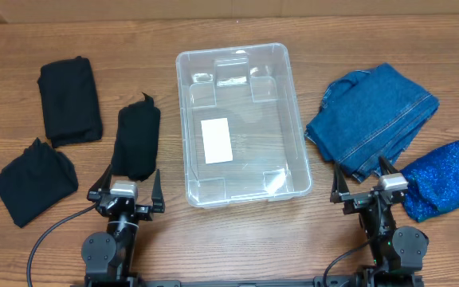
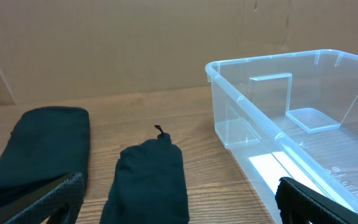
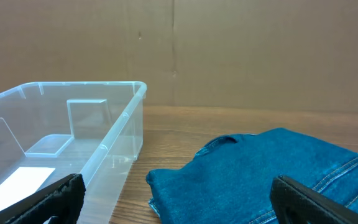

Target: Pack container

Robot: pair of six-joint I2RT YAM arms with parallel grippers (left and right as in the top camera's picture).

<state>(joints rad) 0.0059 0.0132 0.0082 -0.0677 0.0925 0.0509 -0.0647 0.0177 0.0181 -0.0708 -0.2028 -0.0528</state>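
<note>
Next, my right gripper grips the folded blue jeans at the middle of the long side (image 1: 406,127) (image 3: 352,188), the side that faces the sparkly blue cloth.
The clear plastic container (image 1: 297,112) stands in the middle of the table with a white label on its base; nothing lies in it. It also shows in the left wrist view (image 2: 241,99) and the right wrist view (image 3: 120,127). My left gripper (image 1: 126,185) is open and empty at the front left, just before a folded black cloth (image 1: 138,139) (image 2: 148,183). My right gripper (image 1: 366,182) is open and empty at the front right, just before folded blue jeans (image 1: 373,115) (image 3: 266,177).
Two more black cloths lie at the left (image 1: 68,100) (image 1: 34,182); one shows in the left wrist view (image 2: 39,146). A sparkly blue cloth (image 1: 449,175) lies at the right edge. A cardboard wall stands behind the table.
</note>
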